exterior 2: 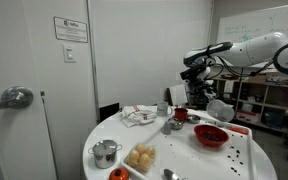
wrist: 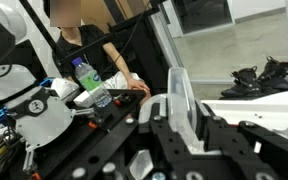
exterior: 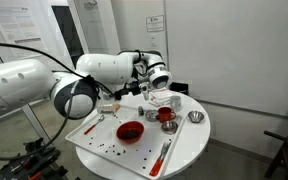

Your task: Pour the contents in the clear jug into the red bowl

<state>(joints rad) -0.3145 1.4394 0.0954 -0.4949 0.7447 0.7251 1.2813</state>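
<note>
Next, my gripper needs to carry the clear jug forward, to the left and lower down before releasing it. The jug is still in the air above the table.
My gripper (wrist: 184, 135) is shut on the clear jug (wrist: 177, 95), which stands between the fingers in the wrist view. In both exterior views the gripper (exterior: 111, 97) (exterior 2: 198, 88) holds the jug (exterior: 105, 108) (exterior 2: 220, 108) in the air above the far part of the round white table (exterior: 184, 150). The jug looks tilted. The red bowl (exterior: 130, 131) (exterior 2: 211, 135) sits on the table, below and to one side of the jug. Its contents are too small to make out.
A small red cup (exterior: 166, 115) (exterior 2: 181, 114) and a metal cup (exterior: 195, 117) stand near the jug. A red-handled utensil (exterior: 164, 153) lies at the table's front. A crumpled cloth (exterior 2: 137, 116), another metal cup (exterior 2: 106, 152) and a bowl of food (exterior 2: 141, 156) are also there. Dark crumbs dot the table.
</note>
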